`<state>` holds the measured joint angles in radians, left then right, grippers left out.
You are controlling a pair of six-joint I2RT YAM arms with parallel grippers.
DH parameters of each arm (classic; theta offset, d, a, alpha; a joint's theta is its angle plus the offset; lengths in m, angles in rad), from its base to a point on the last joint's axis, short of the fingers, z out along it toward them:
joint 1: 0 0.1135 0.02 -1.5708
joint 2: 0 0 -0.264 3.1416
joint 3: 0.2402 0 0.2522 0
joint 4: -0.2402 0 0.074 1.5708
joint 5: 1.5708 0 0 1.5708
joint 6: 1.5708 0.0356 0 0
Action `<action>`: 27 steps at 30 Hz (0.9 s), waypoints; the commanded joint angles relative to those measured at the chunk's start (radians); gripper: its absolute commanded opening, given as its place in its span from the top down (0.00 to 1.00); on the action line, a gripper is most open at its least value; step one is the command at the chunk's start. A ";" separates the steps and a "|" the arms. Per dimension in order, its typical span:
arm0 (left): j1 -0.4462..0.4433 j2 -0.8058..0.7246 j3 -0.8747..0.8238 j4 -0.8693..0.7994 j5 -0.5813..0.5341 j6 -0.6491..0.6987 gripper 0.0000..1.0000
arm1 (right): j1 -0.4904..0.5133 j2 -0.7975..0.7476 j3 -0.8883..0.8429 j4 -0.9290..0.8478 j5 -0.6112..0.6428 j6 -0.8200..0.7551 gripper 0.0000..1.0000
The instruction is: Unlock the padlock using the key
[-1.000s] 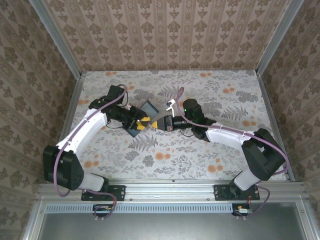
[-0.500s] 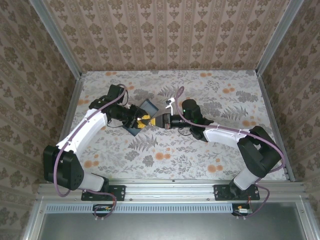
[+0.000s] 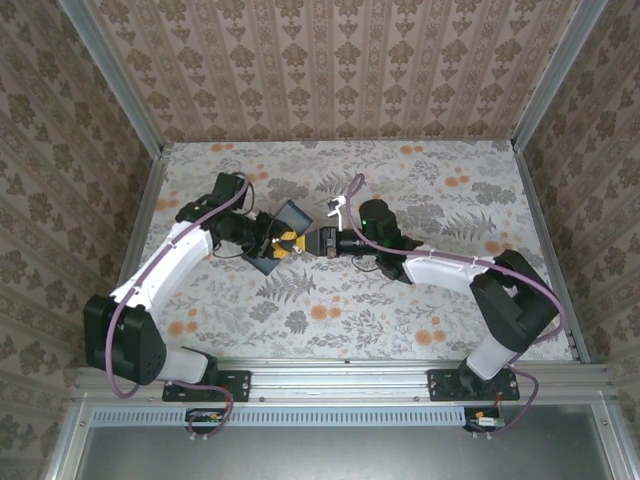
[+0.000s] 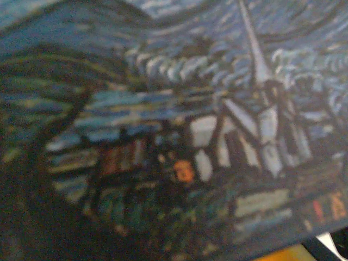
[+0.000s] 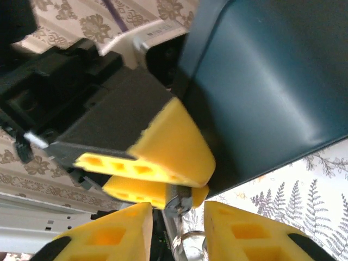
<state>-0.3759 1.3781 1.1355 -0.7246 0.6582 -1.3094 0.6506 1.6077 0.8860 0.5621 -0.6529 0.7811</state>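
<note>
The padlock has my right gripper rolled crosswise to it, so next I keep the gripper open, back off, roll it level and take the key's bow (image 5: pixel 179 242) before turning the key.
In the right wrist view the left gripper's two yellow pads (image 5: pixel 163 147) are pressed together on a small metal piece, the padlock (image 5: pixel 179 198), which is mostly hidden between them. A key with a ring (image 5: pixel 175 242) hangs from its underside. My right gripper (image 5: pixel 176 234) is open, one yellow finger on each side of the key with gaps showing. The dark-blue box (image 5: pixel 266 92) stands right behind. From above, the left gripper (image 3: pixel 287 241) and right gripper (image 3: pixel 322 243) meet tip to tip beside the box (image 3: pixel 297 215).
The left wrist view is a blurred close-up of the box's swirl-painted face (image 4: pixel 174 109). The floral table (image 3: pixel 400 300) lies open to the right and front. Patterned walls close in the back and sides.
The right gripper has slid left, closing in on the left gripper and the box. The left arm has hardly moved.
</note>
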 commanded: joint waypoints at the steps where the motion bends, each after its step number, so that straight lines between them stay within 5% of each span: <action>1: 0.040 -0.056 -0.008 -0.049 0.008 0.011 1.00 | -0.026 -0.111 0.022 -0.192 0.048 -0.211 0.58; 9: 0.067 -0.060 0.026 -0.125 -0.006 0.037 1.00 | -0.016 -0.209 -0.011 -0.333 0.134 -0.654 0.51; 12: 0.068 -0.056 0.035 -0.153 0.001 0.047 1.00 | 0.069 -0.209 -0.096 -0.183 0.330 -0.882 0.53; 16: 0.069 -0.051 0.046 -0.177 0.006 0.060 1.00 | 0.139 -0.138 -0.112 -0.031 0.444 -1.109 0.56; 27: 0.068 -0.036 0.041 -0.161 0.024 0.068 1.00 | 0.272 -0.045 -0.110 0.153 0.667 -1.372 0.59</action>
<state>-0.3126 1.3525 1.1481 -0.8944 0.6460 -1.2629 0.9070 1.5425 0.7719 0.6346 -0.0734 -0.4740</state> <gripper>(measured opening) 0.290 0.416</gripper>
